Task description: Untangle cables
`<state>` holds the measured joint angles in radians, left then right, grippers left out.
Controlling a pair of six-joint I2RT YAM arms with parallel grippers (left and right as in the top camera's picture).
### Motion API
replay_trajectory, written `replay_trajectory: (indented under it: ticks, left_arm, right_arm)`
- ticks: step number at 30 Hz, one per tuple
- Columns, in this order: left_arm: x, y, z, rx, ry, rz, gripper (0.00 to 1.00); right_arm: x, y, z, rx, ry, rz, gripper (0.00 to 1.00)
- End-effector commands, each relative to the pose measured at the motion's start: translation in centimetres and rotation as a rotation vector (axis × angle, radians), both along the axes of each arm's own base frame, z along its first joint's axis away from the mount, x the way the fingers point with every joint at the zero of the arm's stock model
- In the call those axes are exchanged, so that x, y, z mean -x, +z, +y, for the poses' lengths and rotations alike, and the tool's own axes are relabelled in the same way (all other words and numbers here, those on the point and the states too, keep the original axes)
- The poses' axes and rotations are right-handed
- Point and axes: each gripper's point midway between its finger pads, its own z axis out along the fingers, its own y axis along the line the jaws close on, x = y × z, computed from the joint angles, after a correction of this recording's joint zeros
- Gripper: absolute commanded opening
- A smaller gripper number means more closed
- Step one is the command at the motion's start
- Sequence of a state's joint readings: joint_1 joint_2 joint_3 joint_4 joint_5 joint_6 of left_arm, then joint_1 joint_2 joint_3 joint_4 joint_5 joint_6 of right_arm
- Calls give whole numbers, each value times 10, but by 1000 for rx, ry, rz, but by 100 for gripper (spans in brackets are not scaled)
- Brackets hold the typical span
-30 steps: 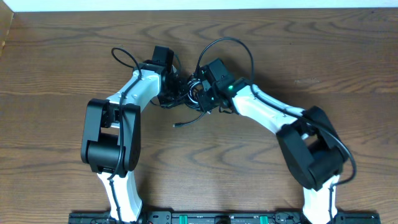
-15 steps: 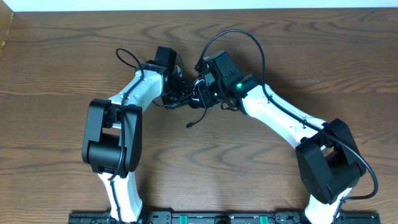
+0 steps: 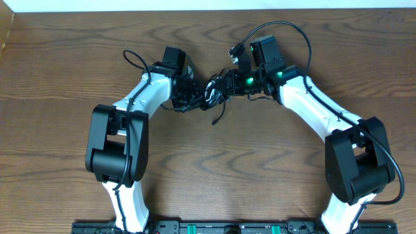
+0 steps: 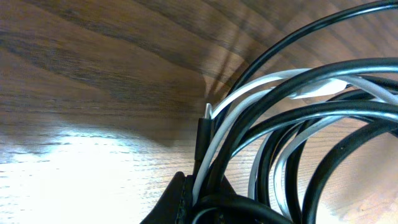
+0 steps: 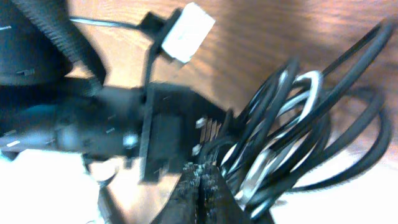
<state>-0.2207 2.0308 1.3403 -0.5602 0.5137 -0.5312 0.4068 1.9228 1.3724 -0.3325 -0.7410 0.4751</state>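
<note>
White and black cords crowd my left fingers; I need to open, let the coil settle flat, then take just the top black loop [image 4: 249,204].
The cables [image 3: 209,94], a tangle of thin black and white cords, hang bunched between my two grippers at the back middle of the table. One loose black end [image 3: 215,119] trails toward the front. My left gripper [image 3: 190,96] is shut on the bundle's left side. In the left wrist view a white cord [image 4: 261,84] and black cords [image 4: 298,115] run into its closed jaws [image 4: 199,208], beside a small plug [image 4: 204,127]. My right gripper [image 3: 225,84] is shut at the bundle's right side, and the looped cords [image 5: 292,124] converge at its closed fingertips [image 5: 202,177].
Thicker black arm cables arch over each wrist: one at the left [image 3: 135,60], one at the right [image 3: 286,29]. The left arm's dark wrist [image 5: 93,118] sits close to the left of my right gripper. The wooden table [image 3: 65,97] ends at a white strip along the back.
My right arm has swung right and toward the back, drawing the bundle with it. The loose black end slid right across the table. The left gripper stayed nearly in place.
</note>
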Motion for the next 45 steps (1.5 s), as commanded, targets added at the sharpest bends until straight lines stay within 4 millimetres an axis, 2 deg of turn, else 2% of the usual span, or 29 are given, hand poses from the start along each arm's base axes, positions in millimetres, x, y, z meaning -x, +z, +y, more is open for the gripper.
replay_trajectory:
  ticks: [1,6,10,14,19,21,24,28,30,33,34,39,45]
  left_arm:
    - [-1,-20,27,-110,51,24,8]
    - [-1,-20,27,-110,51,24,8]
    - [-1,-20,27,-110,51,24,8]
    - [-1,-20,27,-110,51,24,8]
    - [-1,-20,27,-110,51,24,8]
    - [-1,-20,27,-110,51,24,8]
    - [-1,-20,27,-110,51,24,8]
    - [-1,-20,27,-110,51,24,8]
    - [0,-20,28,-110,53,27,22]
    - [1,-18,34,-109,66,41,48]
    - [2,-16,37,-110,71,45,52]
    - [3,8,45,-91,27,25,55]
    - [-1,58,44,-86,14,-96,56]
  right_arm:
    - [14,60,6,-167,87,-26,1]
    - [24,87,15,-305,192,-40,1]
    - [17,84,14,-280,159,-58,1]
    - [6,60,4,-155,50,-37,1]
    - [-6,13,-25,120,-135,-4,32]
    - [-7,0,-36,212,-186,0,38]
    - [-6,-13,-44,309,-226,-2,42]
    - [0,-25,-44,393,-236,-6,43]
    - [2,-30,-43,428,-239,-15,43]
    - [3,-31,-42,436,-239,-19,43]
    - [2,-31,-42,436,-240,-19,43]
    - [0,-31,-49,440,-254,-11,44]
    - [-6,-38,-78,484,-311,30,46]
